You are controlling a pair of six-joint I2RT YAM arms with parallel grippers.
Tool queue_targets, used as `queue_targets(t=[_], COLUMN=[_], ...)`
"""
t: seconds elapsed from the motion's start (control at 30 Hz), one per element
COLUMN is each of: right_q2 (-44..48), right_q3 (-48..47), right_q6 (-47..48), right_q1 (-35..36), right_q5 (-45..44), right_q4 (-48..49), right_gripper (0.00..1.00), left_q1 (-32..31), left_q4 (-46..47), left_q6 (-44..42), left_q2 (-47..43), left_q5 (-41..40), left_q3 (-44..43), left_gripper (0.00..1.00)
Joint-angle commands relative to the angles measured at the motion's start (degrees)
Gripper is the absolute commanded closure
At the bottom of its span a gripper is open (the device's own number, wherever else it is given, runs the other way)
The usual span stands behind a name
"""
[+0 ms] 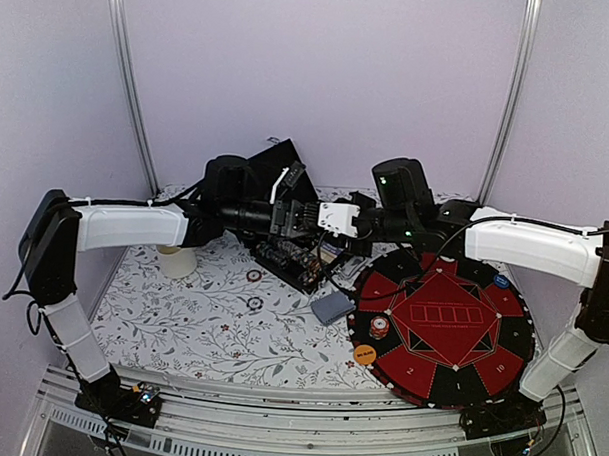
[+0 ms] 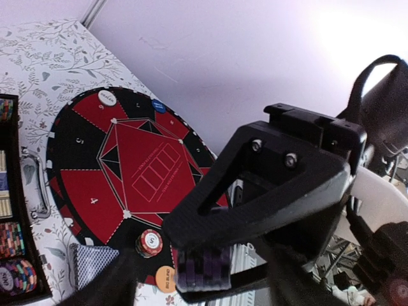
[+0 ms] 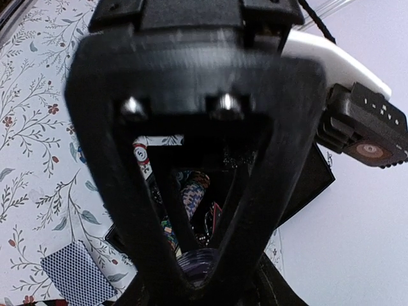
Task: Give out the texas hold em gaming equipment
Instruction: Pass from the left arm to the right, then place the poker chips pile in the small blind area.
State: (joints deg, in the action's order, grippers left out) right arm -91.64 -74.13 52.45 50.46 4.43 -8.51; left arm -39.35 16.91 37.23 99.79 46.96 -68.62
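Note:
I will release the purple chips with my right gripper on the mat's far rim (image 1: 487,260) between the white and blue buttons.
Both arms meet above the open black chip case (image 1: 288,257). A small stack of purple poker chips (image 2: 204,271) is clamped between the right gripper's (image 1: 327,221) fingers. My left gripper (image 1: 307,220) faces it, its blurred fingers (image 2: 105,284) standing apart on either side of the stack, open. The right wrist view shows the purple chips (image 3: 199,260) at the tip of the left finger frame. A red-and-white chip stack (image 1: 379,327), an orange button (image 1: 365,355) and a blue button (image 1: 501,281) lie on the round red-and-black poker mat (image 1: 441,328). The deck of grey-blue cards (image 1: 331,307) lies beside the mat.
A cream cup (image 1: 176,261) stands at the left of the flowered cloth. Two loose chips (image 1: 254,289) lie on the cloth in front of the case. The case lid (image 1: 277,162) stands up behind the grippers. A white button (image 2: 106,97) sits on the mat's far rim.

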Motion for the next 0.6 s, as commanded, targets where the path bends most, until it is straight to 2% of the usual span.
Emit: queue_targets(t=[0.0, 0.03, 0.07, 0.3, 0.47, 0.57], right_q2=[0.45, 0.94, 1.57, 7.38, 10.08, 9.92], right_q3=[-0.92, -0.67, -0.14, 5.52, 9.17, 11.16], right_q6=[-4.75, -6.97, -8.27, -15.68, -20.95, -25.86], right_q1=[-3.50, -4.81, -6.24, -14.83, -27.34, -37.18], right_q5=[-1.00, -0.02, 1.26, 4.85, 4.39, 2.70], right_q4=[-3.51, -4.27, -5.01, -8.36, -11.50, -12.15], right_gripper=[0.98, 0.98, 0.98, 0.98, 0.98, 0.98], left_q1=[0.99, 1.50, 1.99, 3.42, 4.55, 5.00], left_q4=[-4.91, -5.84, -7.07, -16.36, -19.05, -19.69], left_q6=[-5.08, -6.06, -7.33, -16.95, -20.58, -21.41], left_q2=[-2.24, -3.10, -4.38, -10.26, -12.32, -12.99], left_q5=[-5.27, -6.92, -9.18, -22.64, -26.26, -27.16], left_q3=[-0.55, -0.33, -0.15, -0.17, 1.49, 2.41], left_gripper=[0.08, 0.02, 0.02, 0.02, 0.02, 0.02])
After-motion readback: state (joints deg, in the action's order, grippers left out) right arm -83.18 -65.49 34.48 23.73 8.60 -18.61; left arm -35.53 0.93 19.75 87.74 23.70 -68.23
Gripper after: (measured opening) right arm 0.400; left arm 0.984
